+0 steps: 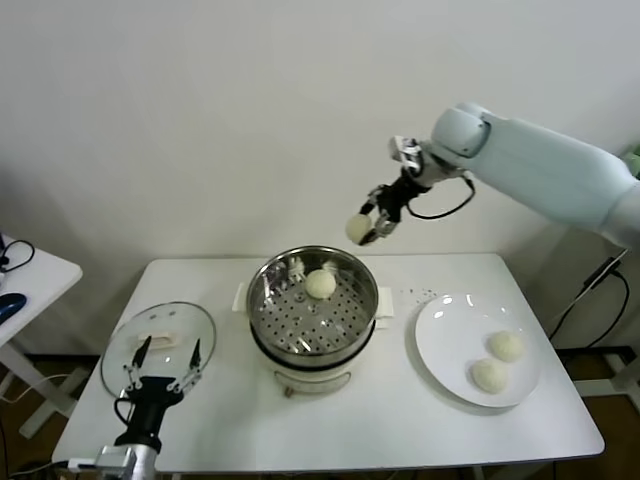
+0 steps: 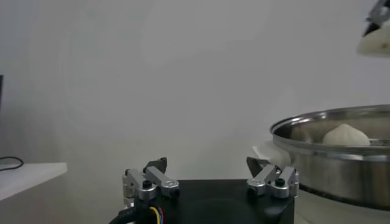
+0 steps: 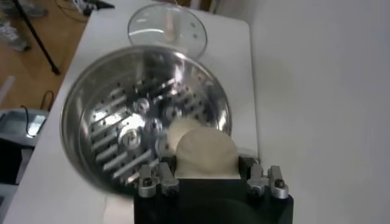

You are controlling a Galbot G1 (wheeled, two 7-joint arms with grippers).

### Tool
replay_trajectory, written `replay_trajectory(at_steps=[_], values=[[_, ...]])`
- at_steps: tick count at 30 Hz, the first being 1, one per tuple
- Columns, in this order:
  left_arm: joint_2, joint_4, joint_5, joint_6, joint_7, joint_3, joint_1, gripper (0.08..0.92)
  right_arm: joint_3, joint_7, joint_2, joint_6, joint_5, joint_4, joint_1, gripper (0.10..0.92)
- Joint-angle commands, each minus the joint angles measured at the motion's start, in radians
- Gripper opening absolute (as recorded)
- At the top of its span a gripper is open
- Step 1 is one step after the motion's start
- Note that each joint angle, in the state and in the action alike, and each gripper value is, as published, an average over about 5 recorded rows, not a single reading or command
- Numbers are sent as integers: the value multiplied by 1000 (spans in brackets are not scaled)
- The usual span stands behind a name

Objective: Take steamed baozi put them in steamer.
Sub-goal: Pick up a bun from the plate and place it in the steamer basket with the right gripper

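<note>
My right gripper is holding a baozi. I should let go of it inside the steamer (image 1: 286,312) (image 3: 155,97), between the baozi lying there and the steamer's rim nearest the glass lid.
My right gripper (image 1: 366,226) is shut on a cream-white baozi (image 1: 357,228) and holds it in the air above and behind the steamer's far right rim; the bun fills the space between the jaws in the right wrist view (image 3: 205,153). The steamer (image 1: 268,300) is a shiny perforated steel basket on a white pot base at the table's middle. One baozi (image 1: 320,284) lies inside it at the back (image 3: 178,130). Two more baozi (image 1: 505,346) (image 1: 489,375) lie on the white plate (image 1: 445,335) at the right. My left gripper (image 1: 166,364) is open and empty, low at the front left.
A round glass lid (image 1: 122,348) lies on the table left of the steamer, just behind my left gripper; it also shows in the right wrist view (image 3: 166,23). A small white side table (image 1: 30,275) stands at the far left. A wall is close behind the table.
</note>
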Motion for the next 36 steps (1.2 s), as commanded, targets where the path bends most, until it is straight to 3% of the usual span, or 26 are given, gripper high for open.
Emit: replay_trajectory(at_steps=[1, 17, 36], values=[[0, -40, -17, 7, 0, -10, 19, 823, -16, 11, 295, -22, 53, -98, -94, 653], [-2, -76, -27, 23, 0, -9, 28, 823, -42, -12, 361, 2, -73, -174, -218, 653], [-12, -66, -26, 20, -1, -9, 32, 823, -60, -18, 377, 20, -91, -185, -235, 653]])
